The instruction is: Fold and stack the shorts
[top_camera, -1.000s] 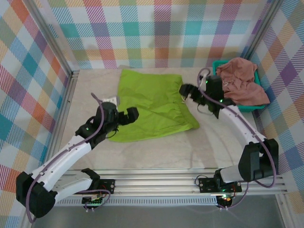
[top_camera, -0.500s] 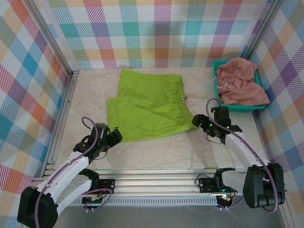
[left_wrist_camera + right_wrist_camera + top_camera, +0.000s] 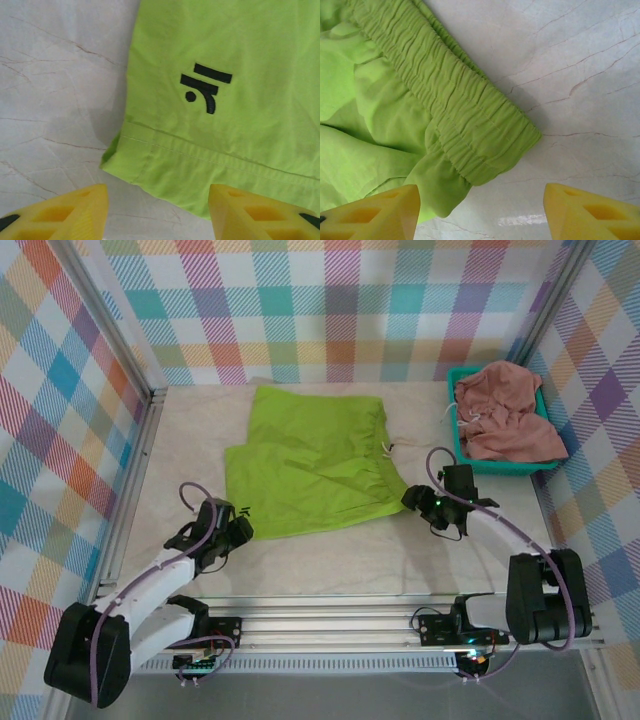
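Note:
Next, I pinch the waistband's near corner (image 3: 398,502) with my right gripper and lift with my left gripper, because the near hem of the lime green shorts sticks out past the far hem.
The lime green shorts (image 3: 310,465) lie folded flat in the middle of the table. The left wrist view has their hem corner (image 3: 165,165) and a black logo (image 3: 206,87). My left gripper (image 3: 240,526) sits at the near left corner, open, its yellow fingers astride the hem (image 3: 157,212). My right gripper (image 3: 410,498) sits at the near right corner, open, with the elastic waistband end (image 3: 485,145) just ahead of it (image 3: 480,212). Neither grips the cloth. The salmon pink shorts (image 3: 505,420) lie bunched in the teal basket (image 3: 457,375), white drawstring showing.
The basket stands at the back right against the checked wall. Aluminium rails border the table on the left (image 3: 130,480) and along the near edge (image 3: 330,625). Bare marbled tabletop (image 3: 340,550) lies between the green shorts and the arm bases.
Both grippers have drawn back from the sides of the green shorts to its near corners. The left side of the green shorts lies as it did before, and the pink shorts have not moved.

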